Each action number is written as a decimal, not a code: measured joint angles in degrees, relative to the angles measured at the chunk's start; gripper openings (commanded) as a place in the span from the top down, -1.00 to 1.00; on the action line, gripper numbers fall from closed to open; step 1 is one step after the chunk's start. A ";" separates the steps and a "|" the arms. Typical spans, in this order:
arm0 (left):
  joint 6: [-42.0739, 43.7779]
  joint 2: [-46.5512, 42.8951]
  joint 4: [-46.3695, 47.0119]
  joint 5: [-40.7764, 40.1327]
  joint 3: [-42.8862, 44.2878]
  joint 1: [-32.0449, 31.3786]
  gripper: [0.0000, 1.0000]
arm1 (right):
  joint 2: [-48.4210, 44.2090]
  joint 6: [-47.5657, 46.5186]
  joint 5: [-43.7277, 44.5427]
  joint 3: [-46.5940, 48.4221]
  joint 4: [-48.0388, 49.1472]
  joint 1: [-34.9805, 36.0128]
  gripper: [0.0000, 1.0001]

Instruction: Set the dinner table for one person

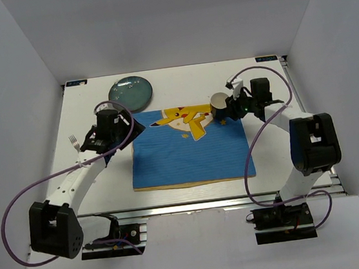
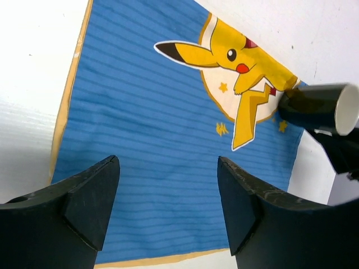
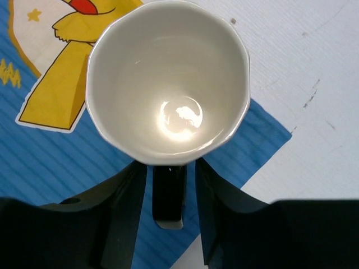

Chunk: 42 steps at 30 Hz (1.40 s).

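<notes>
I move my left gripper to the blue-green plate next and close it on the plate's near rim [image 1: 116, 106], on the side toward the fork.
The white dinner table [image 1: 179, 76] carries a blue striped placemat [image 1: 182, 157] with a yellow cartoon figure. My right gripper [image 1: 228, 107] is open around the handle of a mug [image 1: 218, 100], dark outside and white inside, which stands upright on the placemat's far right corner. In the right wrist view the mug [image 3: 168, 78] is empty, with its handle between my fingers [image 3: 126, 196]. My left gripper [image 1: 126, 129] is open and empty above the placemat's far left corner. The left wrist view shows the placemat [image 2: 146, 112] between its fingers [image 2: 241, 196] and the mug [image 2: 320, 109] at the right.
A blue-green plate [image 1: 130, 92] lies at the back left of the table. A fork [image 1: 74, 142] lies left of the left arm. A silver rail [image 1: 226, 202] runs along the near edge. White walls stand on three sides.
</notes>
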 measured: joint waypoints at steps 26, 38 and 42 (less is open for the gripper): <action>-0.63 46.99 -3.26 5.44 37.92 13.20 -0.43 | -23.08 -2.27 0.76 -9.20 -3.65 -6.25 -0.14; -6.38 52.72 5.09 4.24 37.11 17.35 -0.29 | -26.84 -1.99 -0.44 -9.68 -4.02 -9.14 -0.14; -10.21 53.68 11.56 5.09 35.36 19.19 -0.14 | -26.86 -1.99 -0.74 -9.68 -5.14 -9.14 -0.14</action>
